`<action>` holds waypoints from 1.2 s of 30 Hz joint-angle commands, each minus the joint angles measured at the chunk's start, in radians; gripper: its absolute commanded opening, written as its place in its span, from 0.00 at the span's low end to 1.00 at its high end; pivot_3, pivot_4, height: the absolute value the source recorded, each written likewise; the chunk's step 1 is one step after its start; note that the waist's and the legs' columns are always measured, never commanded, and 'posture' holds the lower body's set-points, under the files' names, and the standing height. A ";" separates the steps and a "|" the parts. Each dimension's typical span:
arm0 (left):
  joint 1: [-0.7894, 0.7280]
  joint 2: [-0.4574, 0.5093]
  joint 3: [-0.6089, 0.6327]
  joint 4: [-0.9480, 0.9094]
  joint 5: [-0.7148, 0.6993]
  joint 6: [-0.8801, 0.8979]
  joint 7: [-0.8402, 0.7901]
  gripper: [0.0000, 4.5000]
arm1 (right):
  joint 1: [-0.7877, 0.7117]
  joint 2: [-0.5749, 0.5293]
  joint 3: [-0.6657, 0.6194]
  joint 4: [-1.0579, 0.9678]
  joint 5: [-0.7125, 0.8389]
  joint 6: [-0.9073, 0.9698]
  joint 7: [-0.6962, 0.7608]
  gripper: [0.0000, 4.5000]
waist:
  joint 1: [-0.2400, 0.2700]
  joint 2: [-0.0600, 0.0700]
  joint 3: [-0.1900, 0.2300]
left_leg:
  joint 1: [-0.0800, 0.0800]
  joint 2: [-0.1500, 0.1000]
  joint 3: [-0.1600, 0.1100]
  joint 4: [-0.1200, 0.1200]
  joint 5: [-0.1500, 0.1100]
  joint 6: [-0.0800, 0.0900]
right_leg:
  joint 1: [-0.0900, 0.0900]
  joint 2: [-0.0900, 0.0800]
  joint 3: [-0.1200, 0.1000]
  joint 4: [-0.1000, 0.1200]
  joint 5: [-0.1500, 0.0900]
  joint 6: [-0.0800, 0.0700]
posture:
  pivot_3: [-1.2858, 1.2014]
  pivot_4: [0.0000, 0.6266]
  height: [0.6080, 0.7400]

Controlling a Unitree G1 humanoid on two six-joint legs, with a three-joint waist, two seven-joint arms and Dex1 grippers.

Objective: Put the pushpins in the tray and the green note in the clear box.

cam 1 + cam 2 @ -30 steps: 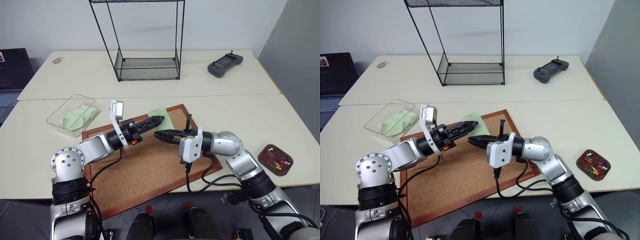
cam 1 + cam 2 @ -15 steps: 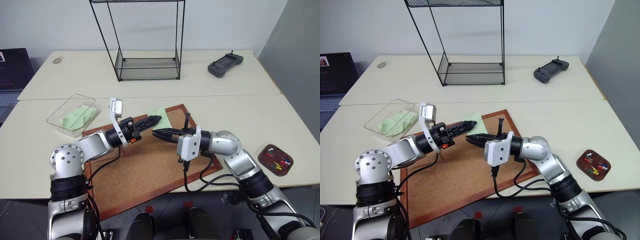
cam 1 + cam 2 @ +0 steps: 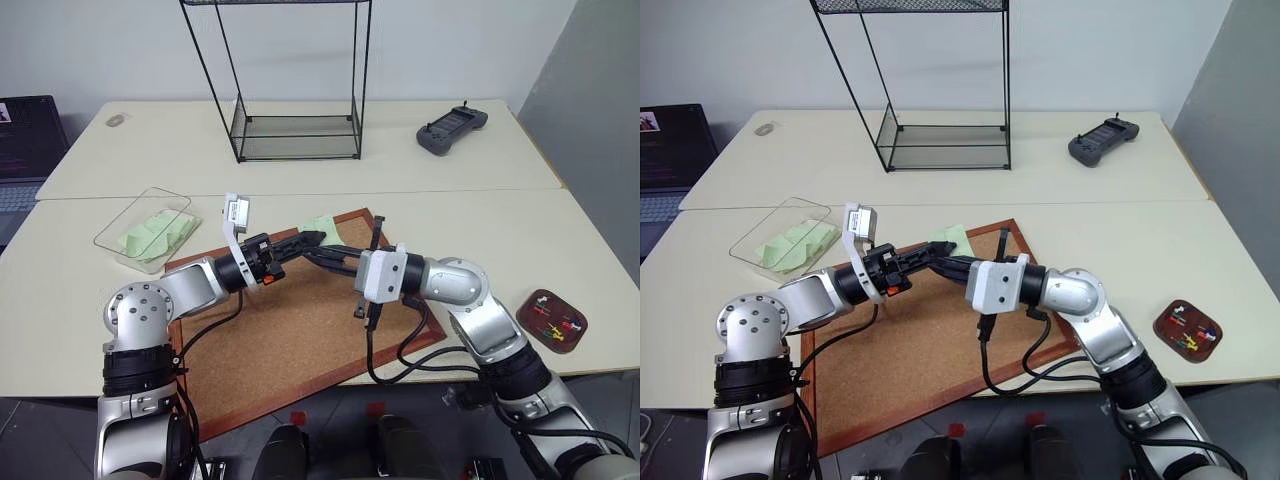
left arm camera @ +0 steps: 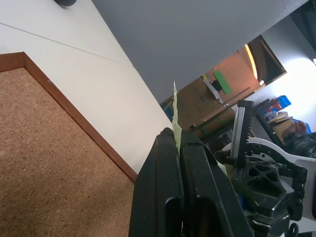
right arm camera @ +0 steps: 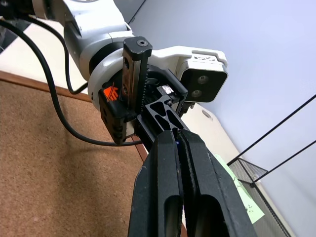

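Note:
My right gripper is going to put the pushpin down beside the yellow pushpins in the reddish-brown tray (image 3: pixel 537 321), on the tray's cork board side.
My left gripper (image 3: pixel 314 238) is shut on the green note (image 3: pixel 323 227), just above the far corner of the cork board. In the left wrist view the green note (image 4: pixel 175 112) stands edge-on, pinched between the black fingertips (image 4: pixel 167 148). My right gripper (image 3: pixel 320 257) is shut and points left. Its tips lie close under the left gripper's, and I see nothing in them. The reddish-brown tray (image 3: pixel 531 303) sits at the right table edge with the pushpins (image 3: pixel 550 322) inside. The clear box (image 3: pixel 112 231) holds pale green papers at the left.
The cork board (image 3: pixel 290 330) lies under both arms. A tall black wire shelf (image 3: pixel 296 138) stands on the far table, with a dark controller (image 3: pixel 452 129) to its right. A laptop (image 3: pixel 22 140) is at the far left edge.
The left gripper's fingers have stayed closed on the green note. My right gripper has come up and in toward the left fingertips, staying shut.

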 commanded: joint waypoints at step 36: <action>-0.045 0.188 -0.160 -0.096 0.271 -0.116 -0.271 0.00 | 0.116 -0.018 -0.436 -0.404 0.595 1.001 -0.278 0.00 | 0.005 0.000 0.000 | -0.005 -0.001 -0.005 0.000 0.000 0.000 | -0.002 0.000 -0.001 -0.001 0.000 0.000 | 0.52 0.24 1.00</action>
